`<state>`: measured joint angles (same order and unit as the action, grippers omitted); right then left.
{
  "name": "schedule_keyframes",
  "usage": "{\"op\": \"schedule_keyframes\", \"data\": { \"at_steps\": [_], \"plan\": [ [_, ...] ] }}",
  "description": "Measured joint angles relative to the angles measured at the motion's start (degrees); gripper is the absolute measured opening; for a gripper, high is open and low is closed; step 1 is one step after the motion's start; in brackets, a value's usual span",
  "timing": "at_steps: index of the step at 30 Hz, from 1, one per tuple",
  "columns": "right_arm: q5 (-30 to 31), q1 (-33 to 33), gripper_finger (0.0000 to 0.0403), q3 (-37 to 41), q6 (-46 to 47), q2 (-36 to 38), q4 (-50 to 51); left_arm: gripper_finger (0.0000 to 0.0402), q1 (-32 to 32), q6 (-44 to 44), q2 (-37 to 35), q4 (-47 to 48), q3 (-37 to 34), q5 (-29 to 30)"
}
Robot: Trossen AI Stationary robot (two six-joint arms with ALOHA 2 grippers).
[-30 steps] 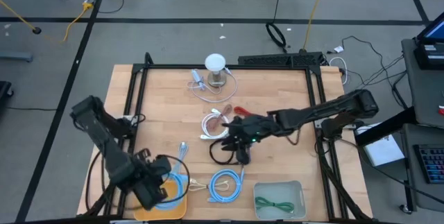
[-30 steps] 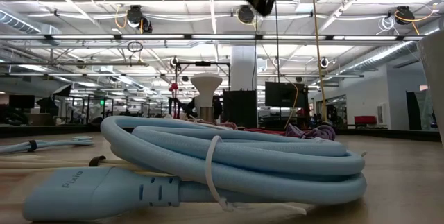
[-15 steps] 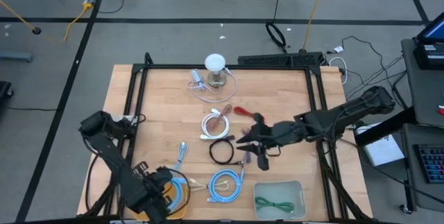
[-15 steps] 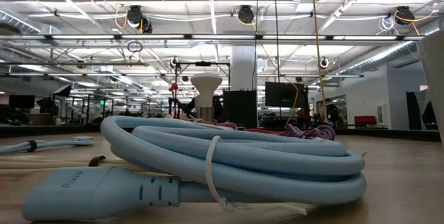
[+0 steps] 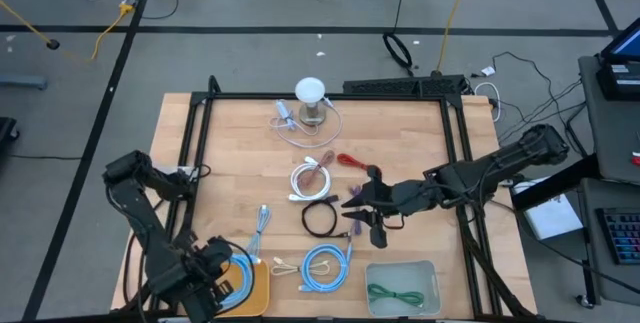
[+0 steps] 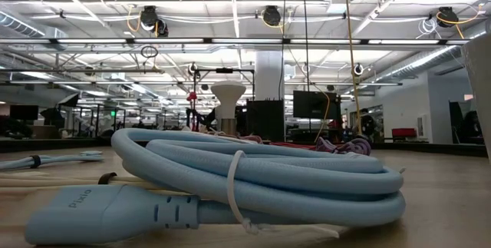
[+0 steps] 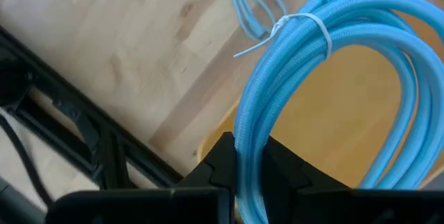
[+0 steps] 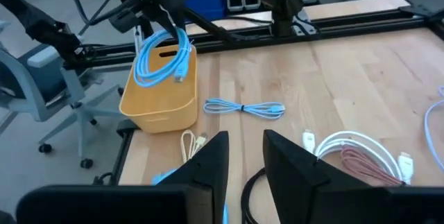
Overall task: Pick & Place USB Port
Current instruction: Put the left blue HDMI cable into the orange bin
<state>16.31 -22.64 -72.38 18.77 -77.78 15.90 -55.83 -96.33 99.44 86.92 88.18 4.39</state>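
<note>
The robot's left gripper should release the blue coiled USB cable inside the yellow bin (image 5: 256, 287) (image 7: 329, 137), toward the side with the thin blue cable.
A blue coiled USB cable (image 5: 238, 281), bound with a white tie (image 7: 305, 26), hangs from my left gripper (image 5: 207, 275), which is shut on it at the table's near left corner. Its lower loop (image 8: 161, 64) dips into the open top of a yellow bin (image 8: 156, 113). My right gripper (image 8: 246, 151) hovers open above the middle of the table (image 5: 352, 210), just right of a black cable coil (image 5: 320, 219), with nothing between its fingers. My left gripper pinches the bundled strands at the top of the blue coil (image 7: 244, 137) between its two fingers (image 7: 215, 168). It comes from above, pointing down. The coil hangs below the fingers, its loop over the yellow bin's floor (image 7: 333, 113).
A light blue coil (image 5: 325, 266), a beige cable (image 5: 285, 266) and a thin blue cable (image 5: 262, 221) lie near the bin. White and red cables (image 5: 310, 178) lie mid-table, a white lamp-like object (image 5: 311, 91) at the far edge, and a tray with a green cable (image 5: 400, 288) near right.
My right gripper has risen from the black coil and shifted a little toward the table's right edge, leaving the top of the low view, then kept still. My left gripper has shifted a little toward the near left corner, sunk and rolled, keeping hold of the blue coil over the bin.
</note>
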Motion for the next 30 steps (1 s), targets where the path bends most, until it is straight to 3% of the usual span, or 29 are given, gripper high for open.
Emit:
{"op": "schedule_keyframes", "data": {
  "at_steps": [30],
  "plan": [
    [1.8,0.1,0.0082,0.0,0.2,0.0,1.1,0.0036,-0.7,6.2,4.1,-2.8,0.0,0.1]
  ]
}}
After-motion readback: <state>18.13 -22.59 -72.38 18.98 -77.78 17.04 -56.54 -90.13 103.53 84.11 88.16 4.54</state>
